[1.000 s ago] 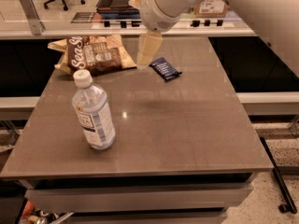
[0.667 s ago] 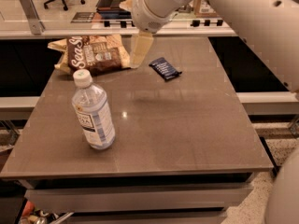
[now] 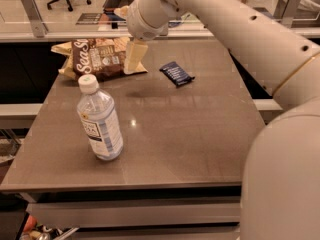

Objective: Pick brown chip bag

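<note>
My gripper needs to grip the brown chip bag next on the crinkled middle (image 3: 113, 54), inward from the bag's edge now under my fingers.
The brown chip bag (image 3: 97, 58) lies crinkled at the table's far left, dark brown with white "Sea S" lettering and tan-yellow edges. My gripper (image 3: 134, 58) hangs from the white arm that reaches in from the right. It is over the bag's right edge, its pale fingers pointing down at the bag. The bag's right part is hidden behind the fingers.
A clear water bottle (image 3: 99, 120) with a white cap stands upright at the near left. A small flat dark navy wrapper (image 3: 177, 73) lies to the right of the gripper. The grey table (image 3: 190, 134) ends at a front edge near me; a counter runs behind.
The arm has swung left and toward the bag; the gripper moved from between bag and wrapper to over the bag's right edge. Bag, bottle and wrapper have not moved.
</note>
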{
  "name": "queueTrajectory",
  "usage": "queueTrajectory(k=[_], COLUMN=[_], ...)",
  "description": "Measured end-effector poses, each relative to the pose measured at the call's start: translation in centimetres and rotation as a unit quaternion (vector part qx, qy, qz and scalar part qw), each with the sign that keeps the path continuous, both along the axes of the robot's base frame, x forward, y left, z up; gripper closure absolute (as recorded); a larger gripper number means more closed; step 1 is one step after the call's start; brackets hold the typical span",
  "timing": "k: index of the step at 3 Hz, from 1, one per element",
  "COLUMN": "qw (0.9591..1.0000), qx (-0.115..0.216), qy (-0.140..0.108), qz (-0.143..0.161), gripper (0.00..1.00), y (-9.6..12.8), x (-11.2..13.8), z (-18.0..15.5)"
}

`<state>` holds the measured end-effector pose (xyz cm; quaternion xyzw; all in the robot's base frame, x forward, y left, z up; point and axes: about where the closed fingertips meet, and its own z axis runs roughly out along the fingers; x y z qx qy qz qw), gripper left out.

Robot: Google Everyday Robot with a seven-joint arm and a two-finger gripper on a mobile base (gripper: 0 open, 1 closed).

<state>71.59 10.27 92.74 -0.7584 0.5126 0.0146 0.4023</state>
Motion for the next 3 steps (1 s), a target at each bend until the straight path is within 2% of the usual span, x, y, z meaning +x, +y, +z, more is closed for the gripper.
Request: queueTrajectory(k=[2,3], qw=[0.9995,0.9993], qx=[0.029,0.023], qy=[-0.001,0.021], qz=[0.014,0.019], gripper=[0.0,0.0], y=[3.1,4.0], x=[3.3,3.8], z=[-2.4,-4.9])
